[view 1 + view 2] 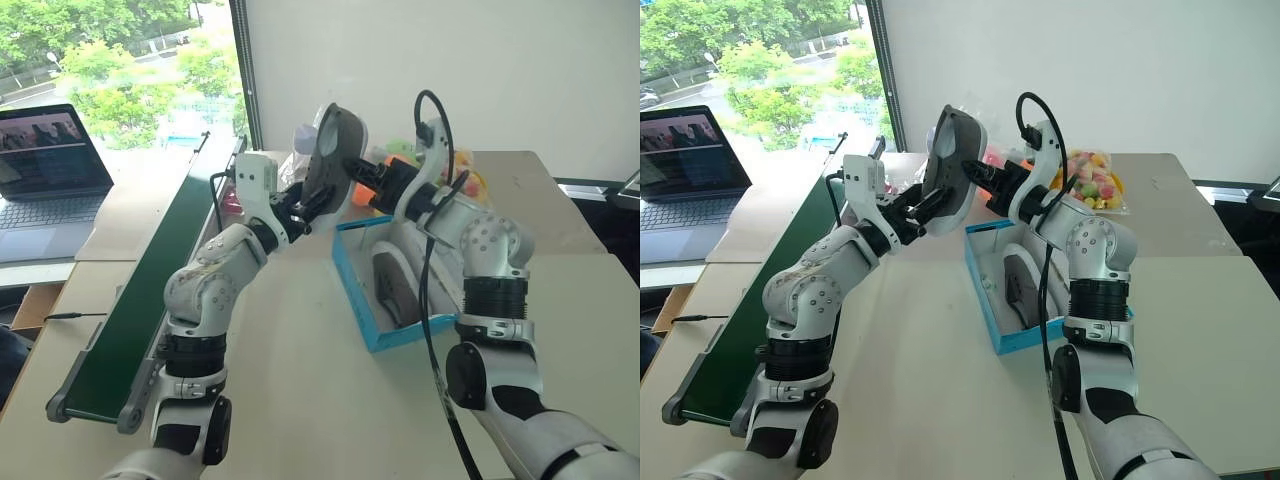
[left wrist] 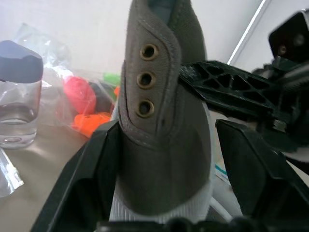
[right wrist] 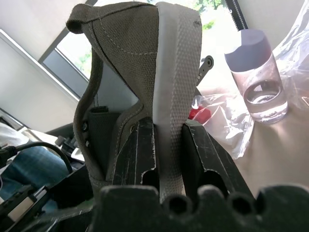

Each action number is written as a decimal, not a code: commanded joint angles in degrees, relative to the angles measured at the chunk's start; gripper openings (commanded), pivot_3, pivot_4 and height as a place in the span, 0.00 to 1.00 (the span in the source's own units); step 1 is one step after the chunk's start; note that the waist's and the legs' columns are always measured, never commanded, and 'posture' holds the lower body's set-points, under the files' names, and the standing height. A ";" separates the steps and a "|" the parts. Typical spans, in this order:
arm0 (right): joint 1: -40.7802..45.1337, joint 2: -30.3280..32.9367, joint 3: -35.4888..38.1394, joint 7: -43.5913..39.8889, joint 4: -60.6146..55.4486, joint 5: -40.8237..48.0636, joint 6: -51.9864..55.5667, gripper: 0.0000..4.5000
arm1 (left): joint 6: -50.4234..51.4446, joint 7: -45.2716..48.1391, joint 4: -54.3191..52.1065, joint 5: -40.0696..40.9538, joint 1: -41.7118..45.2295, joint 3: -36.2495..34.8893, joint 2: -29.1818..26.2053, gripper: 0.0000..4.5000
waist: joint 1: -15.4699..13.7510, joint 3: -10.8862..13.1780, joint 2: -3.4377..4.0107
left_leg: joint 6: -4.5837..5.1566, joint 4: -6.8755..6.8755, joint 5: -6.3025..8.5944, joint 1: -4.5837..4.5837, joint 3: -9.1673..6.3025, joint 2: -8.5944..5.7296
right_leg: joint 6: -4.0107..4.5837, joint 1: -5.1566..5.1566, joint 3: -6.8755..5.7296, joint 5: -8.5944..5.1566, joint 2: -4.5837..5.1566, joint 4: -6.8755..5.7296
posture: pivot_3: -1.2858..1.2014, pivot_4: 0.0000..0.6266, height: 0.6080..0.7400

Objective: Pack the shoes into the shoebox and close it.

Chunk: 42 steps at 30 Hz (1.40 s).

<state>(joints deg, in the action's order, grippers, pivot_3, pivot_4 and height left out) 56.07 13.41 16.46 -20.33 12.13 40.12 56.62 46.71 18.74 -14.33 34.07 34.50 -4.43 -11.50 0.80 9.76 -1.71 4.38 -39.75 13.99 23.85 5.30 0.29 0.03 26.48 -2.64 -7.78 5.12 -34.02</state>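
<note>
My right gripper should put the grey shoe it holds down beside the other grey shoe in the blue shoebox (image 1: pixel 388 287).
One grey shoe (image 1: pixel 335 150) is held up in the air above the table, sole facing away from me. My right gripper (image 1: pixel 362 172) is shut on the side of its middle, one finger on the fabric by the eyelets and one on the pale sole (image 3: pixel 174 72). My left gripper (image 1: pixel 310 205) is open around the toe (image 2: pixel 164 145), with a gap on one side between fingers (image 2: pixel 256 169) and fabric. Below stands the open blue shoebox (image 1: pixel 350 285), white inside. The other grey shoe (image 1: pixel 395 290) lies in it.
A long dark green conveyor belt (image 1: pixel 160 290) runs along the table's left side. A laptop (image 1: pixel 50 170) sits at the far left. Behind the box are a bag of colourful items (image 1: pixel 1095 185) and a clear bottle (image 3: pixel 260 79).
</note>
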 commanded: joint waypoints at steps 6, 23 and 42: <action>2.60 19.56 -3.19 -7.51 -5.57 2.65 16.22 0.06 | -0.93 4.40 -3.35 -1.23 -3.38 4.54 -3.52 0.68 | -0.66 0.02 0.01 | 0.08 -0.01 0.05 0.01 -0.04 -0.09 | -0.06 -0.06 -0.01 -0.08 0.07 0.07 | 0.52 0.24 1.00; -8.98 22.12 -5.76 -12.89 -5.87 2.11 19.51 0.06 | 0.25 9.27 -9.26 -1.98 -9.62 6.64 -10.88 0.68 | -0.31 0.03 0.00 | 0.10 -0.04 0.06 -0.03 0.04 -0.06 | -0.49 -0.03 0.20 -0.32 0.05 0.04 | 0.52 0.24 1.00; -7.95 23.47 -34.21 -28.15 9.58 -23.52 -4.52 0.06 | 3.78 5.77 -15.48 -1.96 -12.37 5.55 -11.53 0.68 | -0.29 0.03 0.00 | 0.12 -0.07 0.07 -0.08 0.03 -0.11 | -0.52 -0.08 0.20 -0.32 0.05 0.03 | 0.52 0.24 1.00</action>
<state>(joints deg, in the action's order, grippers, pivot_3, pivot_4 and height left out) 47.59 36.78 -14.87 -48.61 20.94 21.01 55.00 50.42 25.16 -27.09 31.68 22.02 1.92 -23.05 0.51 9.79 -1.70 4.50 -39.81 14.06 23.73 5.33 0.18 -0.48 26.36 -2.44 -8.10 5.18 -33.99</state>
